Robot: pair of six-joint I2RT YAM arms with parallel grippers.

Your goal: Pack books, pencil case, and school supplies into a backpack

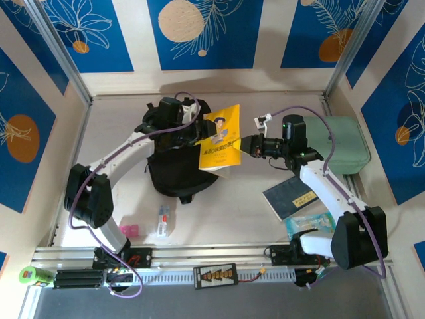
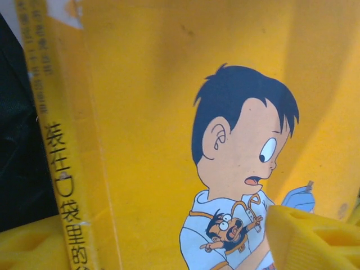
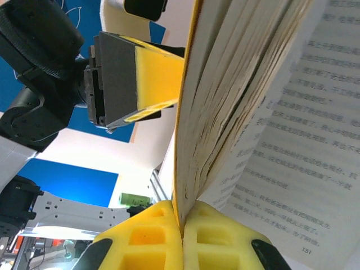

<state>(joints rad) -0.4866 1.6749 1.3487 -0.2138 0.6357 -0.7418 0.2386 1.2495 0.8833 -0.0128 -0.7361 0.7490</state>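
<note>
My right gripper is pinching only part of the yellow book and pages fan open, so my left gripper needs to hold the book while my right gripper takes both covers (image 1: 234,161).
My right gripper (image 1: 243,146) (image 3: 183,225) is shut on the edge of the yellow book (image 1: 220,138) (image 3: 236,101), holding it tilted in the air over the black backpack (image 1: 174,171); some pages fan open. My left gripper (image 1: 194,131) (image 2: 163,247) is open, its fingers (image 2: 315,239) spread wide right in front of the cartoon-boy cover (image 2: 169,112). One left finger (image 3: 152,79) stands beside the cover without touching it. The dark blue book (image 1: 290,197) lies flat on the table at the right. The pale grey book is out of view.
A mint-green case (image 1: 344,147) sits at the far right. A pale blue packet (image 1: 309,223) lies near the right arm's base. Pink erasers (image 1: 129,230) and a small tube (image 1: 163,221) lie at the front left. Walls enclose the table.
</note>
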